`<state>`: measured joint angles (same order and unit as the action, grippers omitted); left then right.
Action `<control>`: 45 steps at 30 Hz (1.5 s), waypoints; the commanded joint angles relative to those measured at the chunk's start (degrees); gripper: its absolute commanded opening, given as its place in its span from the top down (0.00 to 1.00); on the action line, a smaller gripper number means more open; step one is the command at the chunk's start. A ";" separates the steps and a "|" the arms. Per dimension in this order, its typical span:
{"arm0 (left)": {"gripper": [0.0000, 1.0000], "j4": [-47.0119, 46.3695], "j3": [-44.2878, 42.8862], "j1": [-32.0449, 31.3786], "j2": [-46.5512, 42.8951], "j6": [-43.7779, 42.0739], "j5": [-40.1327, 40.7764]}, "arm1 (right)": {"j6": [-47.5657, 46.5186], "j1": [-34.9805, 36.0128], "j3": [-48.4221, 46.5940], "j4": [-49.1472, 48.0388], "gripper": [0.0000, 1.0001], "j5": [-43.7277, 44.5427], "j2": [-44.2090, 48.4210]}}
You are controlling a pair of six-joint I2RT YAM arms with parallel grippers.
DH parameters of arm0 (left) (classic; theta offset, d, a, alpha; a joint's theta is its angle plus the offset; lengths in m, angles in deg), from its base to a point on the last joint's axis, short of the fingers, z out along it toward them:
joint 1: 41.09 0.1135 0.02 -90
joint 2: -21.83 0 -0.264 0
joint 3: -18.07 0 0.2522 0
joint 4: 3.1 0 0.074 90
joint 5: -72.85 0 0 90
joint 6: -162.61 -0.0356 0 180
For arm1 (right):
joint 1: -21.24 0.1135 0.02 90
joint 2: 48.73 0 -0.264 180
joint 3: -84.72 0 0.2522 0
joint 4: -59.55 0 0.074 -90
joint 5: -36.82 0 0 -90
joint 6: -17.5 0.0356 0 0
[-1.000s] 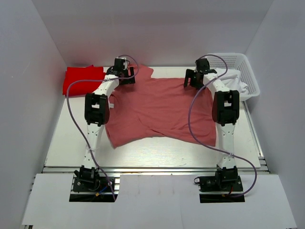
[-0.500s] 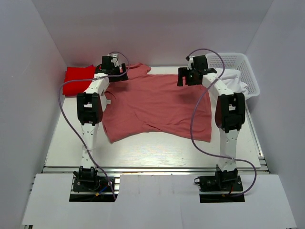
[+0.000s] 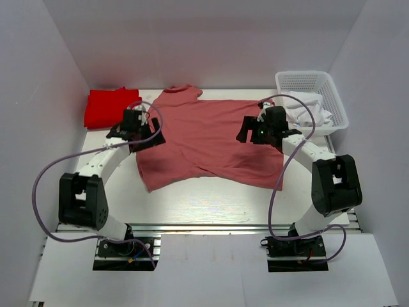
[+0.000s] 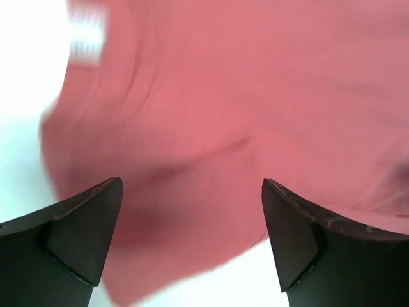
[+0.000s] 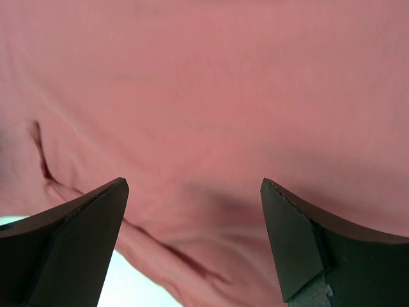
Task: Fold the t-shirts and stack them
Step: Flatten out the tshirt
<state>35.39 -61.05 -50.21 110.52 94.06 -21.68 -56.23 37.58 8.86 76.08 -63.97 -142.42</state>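
The near sleeve [image 3: 151, 166] [image 4: 150, 188] of the pink t-shirt, at the sleeve's end far from the white basket, is the next place my left gripper will go down to and close.
A dusty rose-pink t-shirt [image 3: 211, 137] lies spread over the middle of the white table, loosely rumpled. A bright red t-shirt [image 3: 108, 107] sits folded at the back left. My left gripper [image 3: 142, 131] hovers open over the pink shirt's left edge; its wrist view shows pink cloth [image 4: 211, 115] below and nothing between the fingers [image 4: 83, 230]. Over the shirt's right side my right gripper [image 3: 254, 131] is open too, with pink cloth [image 5: 204, 96] filling its view and nothing held.
A white mesh basket [image 3: 335, 102] holding white cloth [image 3: 307, 107] stands at the back right. White walls close in the table on three sides. Purple cables loop from both arms. Bare table shows along the near edge [image 3: 211, 201].
Both arms have pulled back toward me from the shirt's far edge and risen. The pink shirt now lies stretched further back, its sleeve uncovered at the rear.
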 commanded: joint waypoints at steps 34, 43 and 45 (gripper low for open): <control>0.47 -5.22 22.12 -0.19 -10.73 10.10 9.37 | 2.27 -0.08 5.59 0.66 0.10 -0.90 3.95; 1.00 -7.59 22.03 -0.19 -11.07 5.73 3.15 | 2.18 -0.08 5.24 0.84 0.10 -1.78 2.72; 1.00 -11.36 24.22 -0.19 -13.35 2.82 -4.73 | 2.10 -0.08 5.50 0.66 0.10 -1.52 2.64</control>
<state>29.12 -37.62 -50.21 100.99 101.19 -16.98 -53.43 37.49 15.61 76.86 -65.13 -139.31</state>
